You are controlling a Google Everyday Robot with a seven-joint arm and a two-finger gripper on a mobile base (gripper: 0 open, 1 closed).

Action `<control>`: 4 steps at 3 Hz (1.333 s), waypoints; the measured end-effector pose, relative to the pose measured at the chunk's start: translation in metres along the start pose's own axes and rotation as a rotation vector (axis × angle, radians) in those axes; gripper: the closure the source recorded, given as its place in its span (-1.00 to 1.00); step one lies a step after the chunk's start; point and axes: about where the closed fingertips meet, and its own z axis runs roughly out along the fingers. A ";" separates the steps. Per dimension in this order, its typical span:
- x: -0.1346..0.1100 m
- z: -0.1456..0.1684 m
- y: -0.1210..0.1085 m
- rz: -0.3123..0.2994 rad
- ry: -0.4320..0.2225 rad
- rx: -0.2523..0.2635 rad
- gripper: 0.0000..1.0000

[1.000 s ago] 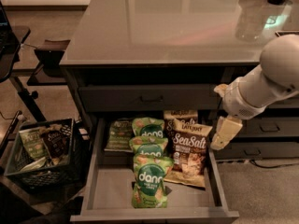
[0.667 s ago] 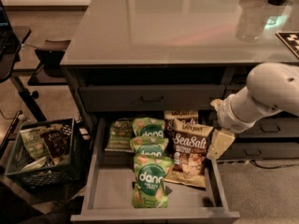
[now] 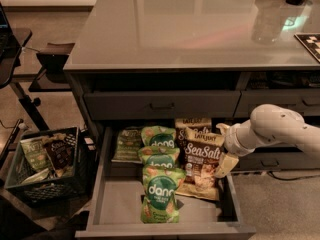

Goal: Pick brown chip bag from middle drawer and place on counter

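Observation:
Next, I close my gripper on the front brown chip bag's top corner point(image 3: 219, 140), the one beside the side of the drawer.
The brown chip bag point(image 3: 201, 161), with white "SeaSalt" lettering, lies in the right part of the open middle drawer point(image 3: 118, 208), overlapping a second similar bag point(image 3: 192, 123) behind it. My gripper point(image 3: 224, 148) is at the bag's right edge, low inside the drawer by its right wall. Its cream fingers point(image 3: 226, 165) stand apart, one behind the bag's top right corner and one lower down by the bag's side. It holds nothing. The glossy grey counter point(image 3: 190, 29) spans the cabinet above.
Three green "dang" bags point(image 3: 160, 194) lie in a row left of the brown bag, with another green bag point(image 3: 127, 144) at the far left. A black crate point(image 3: 45, 166) of snacks stands on the floor to the left. A checkered board point(image 3: 310, 41) lies on the counter's right edge.
My arm has come down and to the left, from above the drawer's right edge to beside the brown chip bag. The bags have not moved.

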 end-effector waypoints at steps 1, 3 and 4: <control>0.000 0.000 0.000 0.000 0.000 0.000 -1.00; 0.014 0.047 -0.025 0.021 0.001 0.035 -1.00; 0.019 0.070 -0.040 0.033 -0.015 0.024 -1.00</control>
